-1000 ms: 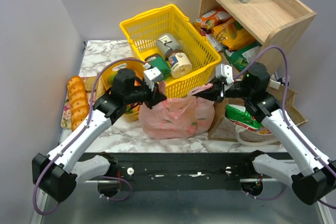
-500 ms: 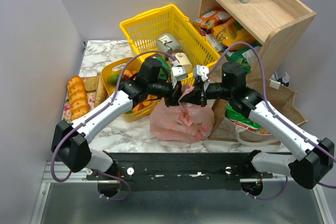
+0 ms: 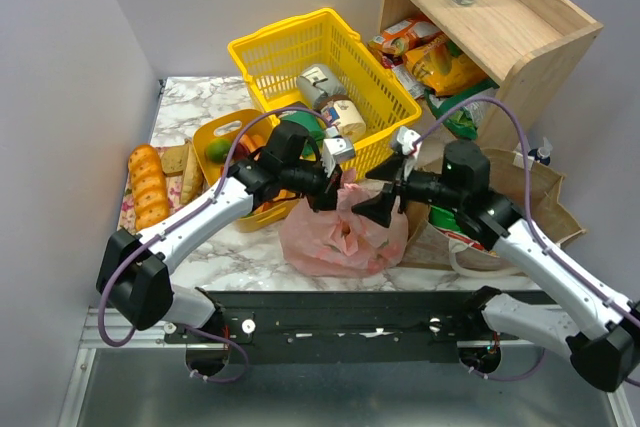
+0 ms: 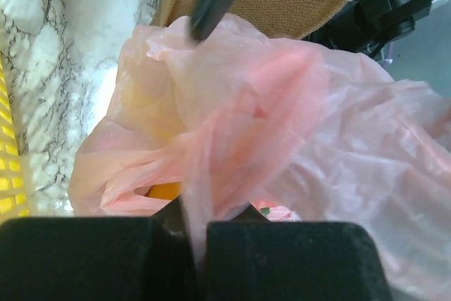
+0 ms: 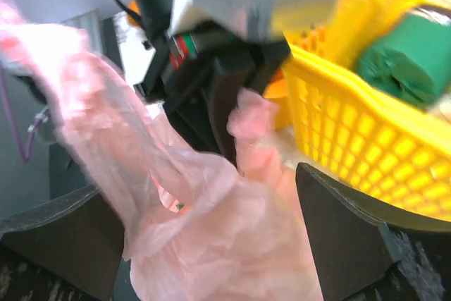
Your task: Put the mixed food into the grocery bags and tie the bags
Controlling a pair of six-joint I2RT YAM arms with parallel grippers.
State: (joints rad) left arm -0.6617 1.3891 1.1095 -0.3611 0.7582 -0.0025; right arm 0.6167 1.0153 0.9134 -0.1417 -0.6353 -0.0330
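Observation:
I should bring my right gripper in lower, as the pink bag's loose film is slack between its open fingers, and pinch the film point(image 3: 351, 200) beside my left gripper before tying.
The pink plastic bag point(image 3: 335, 237) sits on the marble table between my arms, with something orange point(image 4: 166, 189) showing through it. My left gripper point(image 3: 336, 190) is above its top, shut on a twisted pink handle strip point(image 4: 192, 211). Just right of the bag top is my right gripper point(image 3: 378, 203), wide open; loose pink film point(image 5: 232, 244) lies between its fingers point(image 5: 352, 237) without being pinched. The brown paper bag point(image 3: 545, 197) lies at the right, and the green-and-white crisp packet point(image 3: 462, 227) rests at its mouth.
A yellow mesh basket point(image 3: 300, 57) holding wrapped rolls stands right behind the bag, close to my right fingers point(image 5: 366, 139). A yellow oval tub point(image 3: 222, 135) and a braided loaf point(image 3: 147, 192) lie left. A wooden shelf point(image 3: 500, 22) with packets and bottles fills the back right.
My right gripper has let go of the pink handle, opened wide and drawn back to the right. My left gripper keeps its hold and has barely moved in the last half second.

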